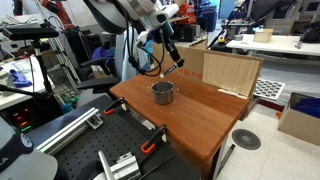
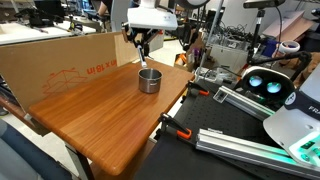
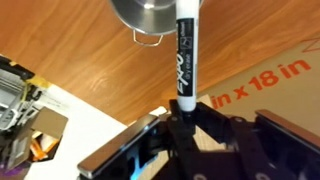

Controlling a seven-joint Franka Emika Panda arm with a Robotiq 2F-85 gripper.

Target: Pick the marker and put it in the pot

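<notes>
Next, I will let go of the marker with my gripper to set it down inside the round shiny metal pot [image 1: 162, 91] [image 3: 153, 8] on the wooden tabletop.
My gripper [image 3: 186, 122] is shut on the marker [image 3: 186, 50], a white pen with a black band and dark print that sticks out past the fingertips. The pot [image 3: 150, 14], round shiny metal with a small handle, shows at the top edge of the wrist view, just left of the marker's far end. In both exterior views the gripper [image 1: 170, 60] [image 2: 143, 50] hangs above the wooden table, a little above and beside the pot [image 1: 162, 93] [image 2: 149, 80]. The marker tip [image 2: 143, 63] points down near the pot's rim. The pot stands upright.
The wooden tabletop [image 1: 205, 120] [image 2: 100, 120] carries the pot. A large cardboard box [image 1: 231, 72] [image 2: 60, 60] stands along its far edge. Orange-handled clamps [image 1: 150, 146] [image 2: 176, 128] grip the black board beside the table. Equipment and desks surround the table.
</notes>
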